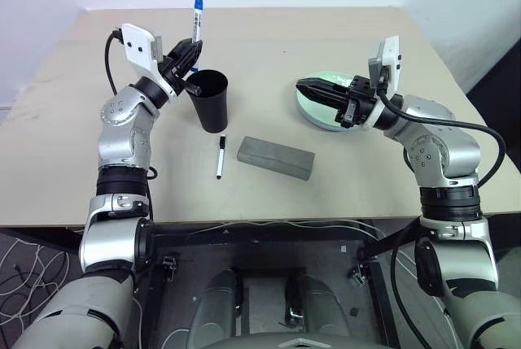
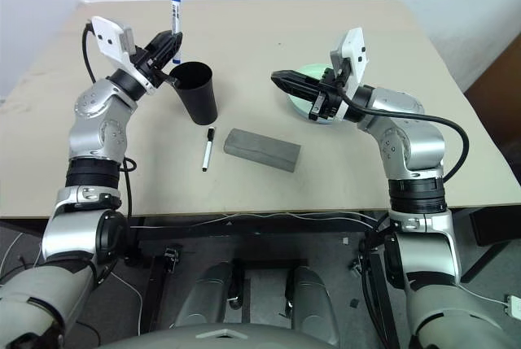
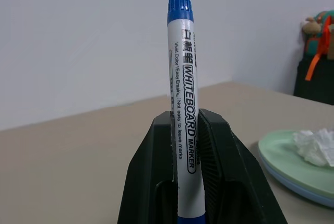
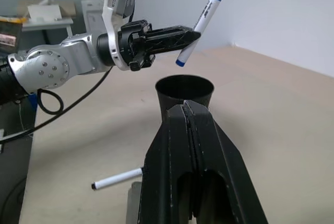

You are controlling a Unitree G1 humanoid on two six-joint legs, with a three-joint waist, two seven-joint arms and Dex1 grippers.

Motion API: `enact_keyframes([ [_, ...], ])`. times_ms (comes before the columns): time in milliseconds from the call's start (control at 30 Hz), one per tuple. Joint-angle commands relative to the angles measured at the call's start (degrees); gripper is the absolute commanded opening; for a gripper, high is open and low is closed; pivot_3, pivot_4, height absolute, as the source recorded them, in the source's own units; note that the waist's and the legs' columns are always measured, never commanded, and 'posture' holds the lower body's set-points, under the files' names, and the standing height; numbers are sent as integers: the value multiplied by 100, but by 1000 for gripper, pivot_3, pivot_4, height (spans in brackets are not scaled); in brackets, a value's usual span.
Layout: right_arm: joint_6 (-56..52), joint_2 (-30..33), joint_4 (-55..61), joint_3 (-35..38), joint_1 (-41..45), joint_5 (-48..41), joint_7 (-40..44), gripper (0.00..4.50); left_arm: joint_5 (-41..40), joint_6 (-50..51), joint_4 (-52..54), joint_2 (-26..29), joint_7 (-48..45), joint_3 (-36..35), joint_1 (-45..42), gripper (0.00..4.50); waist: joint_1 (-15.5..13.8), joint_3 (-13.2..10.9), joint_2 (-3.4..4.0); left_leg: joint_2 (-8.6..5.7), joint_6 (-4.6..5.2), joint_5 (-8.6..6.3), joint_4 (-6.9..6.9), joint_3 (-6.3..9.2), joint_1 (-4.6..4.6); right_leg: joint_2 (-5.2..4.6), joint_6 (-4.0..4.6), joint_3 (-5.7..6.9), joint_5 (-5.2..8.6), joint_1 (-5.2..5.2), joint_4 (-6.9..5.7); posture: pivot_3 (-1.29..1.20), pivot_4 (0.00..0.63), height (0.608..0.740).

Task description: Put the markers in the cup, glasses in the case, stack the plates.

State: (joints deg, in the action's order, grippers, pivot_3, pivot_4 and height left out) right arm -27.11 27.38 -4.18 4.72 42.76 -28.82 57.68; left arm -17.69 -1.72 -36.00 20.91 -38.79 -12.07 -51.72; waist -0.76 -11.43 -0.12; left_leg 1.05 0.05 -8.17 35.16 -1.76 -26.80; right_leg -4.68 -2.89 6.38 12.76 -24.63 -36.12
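I should use my left gripper to let go of the blue-capped marker inside the black cup (image 1: 217,89), resting it against the cup's side that is nearest the plates. The marker is upright just above the cup's rim.
My left gripper (image 1: 189,50) is shut on the blue-capped marker (image 1: 197,11), which stands upright with its cap on top, just above the far-left rim of the black cup (image 1: 213,101). The black-capped marker (image 1: 220,156) lies on the table between the cup and the closed grey case (image 1: 276,158). My right gripper (image 1: 303,86) is shut with nothing in it and hovers level over the plates (image 1: 319,115). The mint green plate (image 3: 282,156) rests on the light blue one. The glasses are out of view.
A crumpled white tissue (image 3: 315,145) lies on the green plate. The beige table (image 1: 73,146) has bare room on the left and along its far side. A dark object with orange straps (image 3: 318,51) stands beyond the table.
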Motion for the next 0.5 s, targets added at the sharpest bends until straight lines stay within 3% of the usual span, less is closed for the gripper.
enact_keyframes([
  [33, 100, 82, 165, 46, 41, -13, -48, 0, -7, -289, -169, -30, -81, -13, -202, 270, 0, 0, 0, 0, 0, 0, 0, 0, 0, 0, 0, 0, 0, 0, 0, 0, 150, 721],
  [500, 167, 174, 205, -23, -79, 197, -195, 0, 106, -682, -863, -173, -357, 85, -356, 270, 0, 0, 0, 0, 2, -1, 3, 0, -5, -1, -1, 1, 0, -3, 1, 0, 150, 721],
])
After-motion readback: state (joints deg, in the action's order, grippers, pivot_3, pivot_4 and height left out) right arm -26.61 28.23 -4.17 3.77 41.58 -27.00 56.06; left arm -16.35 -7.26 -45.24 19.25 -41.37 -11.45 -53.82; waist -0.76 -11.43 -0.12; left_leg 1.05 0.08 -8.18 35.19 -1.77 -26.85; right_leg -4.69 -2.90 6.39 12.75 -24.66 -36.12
